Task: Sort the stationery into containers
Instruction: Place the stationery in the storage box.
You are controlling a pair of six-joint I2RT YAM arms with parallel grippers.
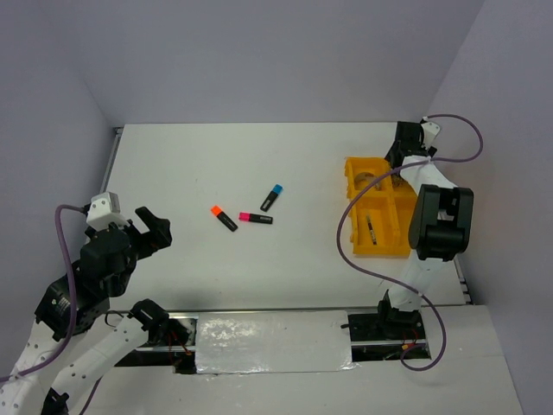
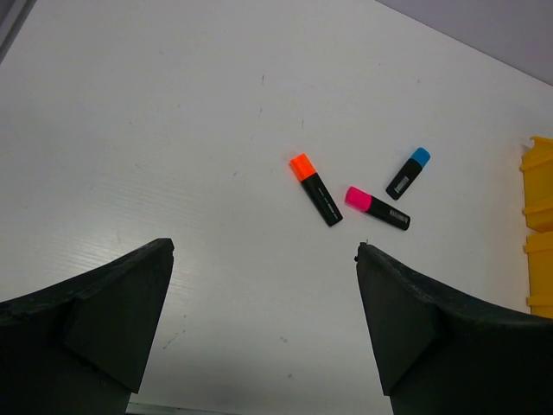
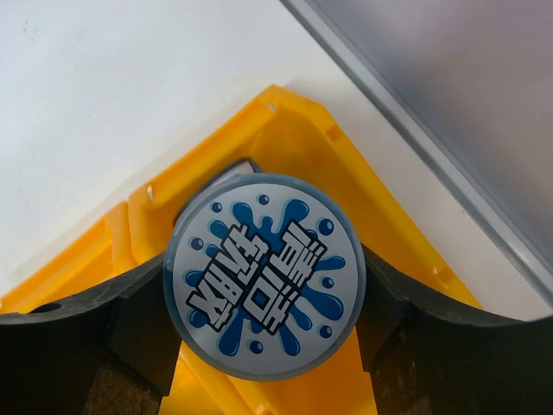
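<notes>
Next, I let go of the round blue-white item, now held over the yellow tray, with my right gripper in the yellow tray's far corner compartment (image 1: pixel 403 181) (image 3: pixel 346 316), next to the ring's compartment.
My right gripper (image 3: pixel 263 304) is shut on a round blue-white tub of cleaning gel (image 3: pixel 263 275) and holds it over a far corner compartment of the yellow tray (image 3: pixel 298 143). In the top view this gripper (image 1: pixel 404 145) is at the far end of the yellow tray (image 1: pixel 356 246), and the tub is hidden. Three short black markers lie mid-table: orange cap (image 1: pixel 224 217), pink cap (image 1: pixel 255 219), blue cap (image 1: pixel 272 197). My left gripper (image 1: pixel 151 229) is open and empty, well to their left. The left wrist view shows the orange (image 2: pixel 315 189), pink (image 2: pixel 378 208) and blue (image 2: pixel 408 173) markers ahead of the open gripper (image 2: pixel 264 246).
A thin dark pen-like item (image 1: pixel 371 232) lies in a near compartment of the tray. A curved ring shape (image 1: pixel 366 180) shows in a far compartment. The right arm's cable (image 1: pixel 346 226) loops over the tray. Walls close the table at the back and right.
</notes>
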